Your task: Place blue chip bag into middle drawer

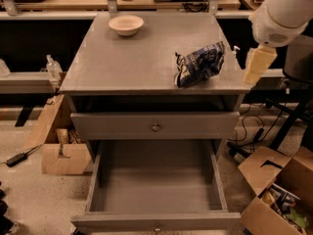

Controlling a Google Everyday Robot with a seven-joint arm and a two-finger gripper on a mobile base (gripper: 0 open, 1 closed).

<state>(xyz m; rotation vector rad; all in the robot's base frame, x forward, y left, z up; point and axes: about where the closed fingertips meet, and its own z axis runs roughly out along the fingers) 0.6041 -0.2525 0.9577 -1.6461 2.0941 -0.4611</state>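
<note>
I need to move my gripper to the blue chip bag next and close it on the bag's end (pixel 213 60) that is farthest away from the cream bowl.
The blue chip bag (pixel 198 65) lies crumpled on the grey cabinet top (pixel 132 58), near its right front corner. The middle drawer (pixel 156 185) is pulled fully out below, and its deep box holds nothing. Its front with a small knob (pixel 157 226) is at the bottom edge of the view. My gripper (pixel 258 65) hangs cream-coloured under the white arm joint (pixel 281 13) at the upper right. It is just past the cabinet's right edge, to the right of the bag and apart from it. It holds nothing that I can see.
A cream bowl (pixel 126 24) sits at the back left of the cabinet top. The drawer above (pixel 155 126) is shut. Open cardboard boxes stand on the floor at the right (pixel 276 195) and left (pixel 63 153). A cluttered bench runs behind.
</note>
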